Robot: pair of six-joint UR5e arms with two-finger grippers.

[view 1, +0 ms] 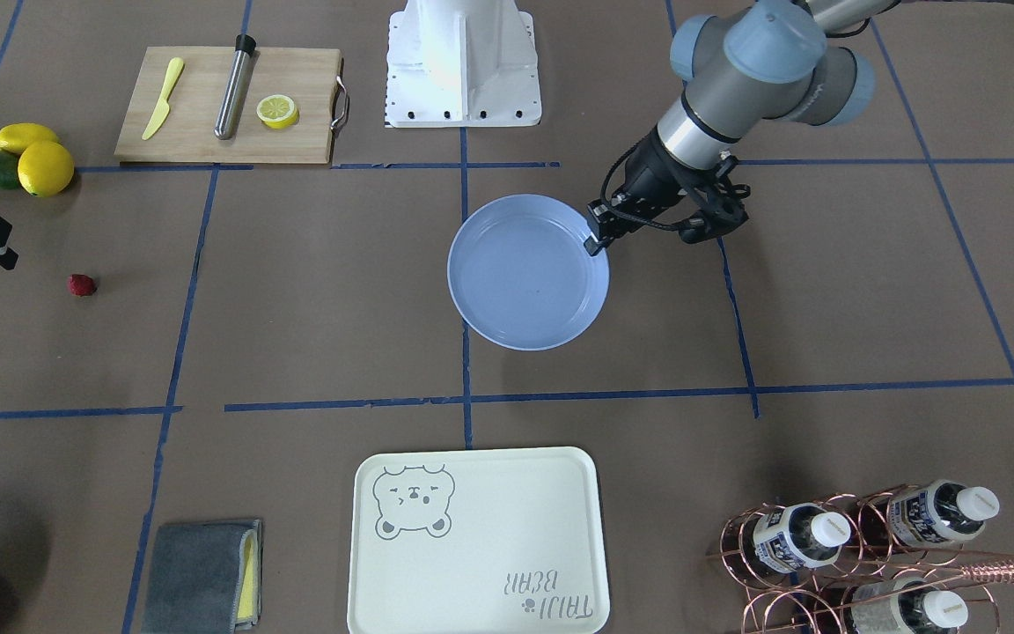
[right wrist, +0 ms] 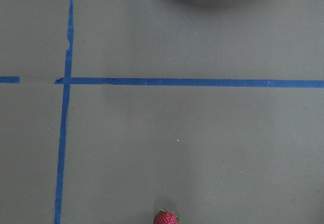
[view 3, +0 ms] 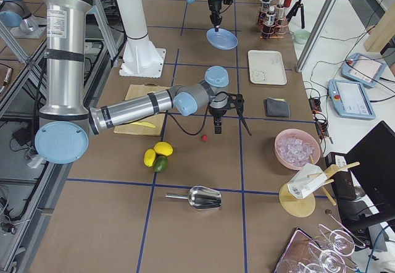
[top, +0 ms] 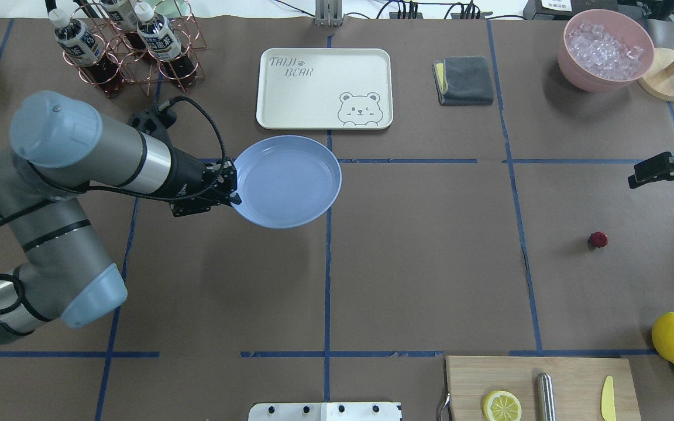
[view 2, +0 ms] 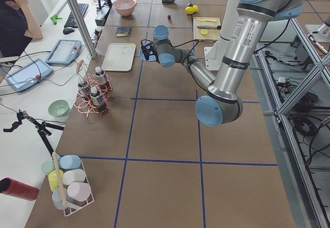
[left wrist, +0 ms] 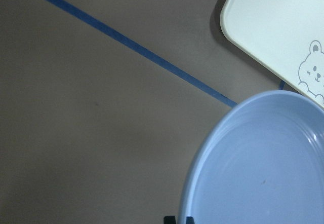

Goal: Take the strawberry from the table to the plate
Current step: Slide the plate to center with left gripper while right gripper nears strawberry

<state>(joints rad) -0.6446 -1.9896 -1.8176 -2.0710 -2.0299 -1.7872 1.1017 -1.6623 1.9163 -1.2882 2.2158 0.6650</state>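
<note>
My right gripper will next move down to the strawberry near the lemons and close on the sides of its red body (view 1: 82, 285) (right wrist: 166, 218).
The strawberry (view 1: 82, 284) (top: 598, 239) is a tiny dark-red berry lying alone on the brown table (top: 430, 263). It also sits at the bottom edge of the right wrist view (right wrist: 166, 218). My right gripper (view 1: 5, 246) (top: 635, 175) hovers a short way from the berry, open and holding nothing. The light-blue plate (view 1: 525, 282) (top: 290, 175) (left wrist: 263, 168) is near the table's middle. My left gripper (view 1: 597, 239) (top: 233, 190) is shut on its rim. The plate holds nothing.
A cream bear-print tray (top: 323, 88) lies just beyond the plate. A cutting board (view 1: 230, 106) carries a lemon half, a yellow knife and a metal rod. Two lemons and an avocado sit near the strawberry. A bottle rack (top: 120, 47), grey cloth (top: 466, 80) and ice bowl (top: 606, 49) line the far side.
</note>
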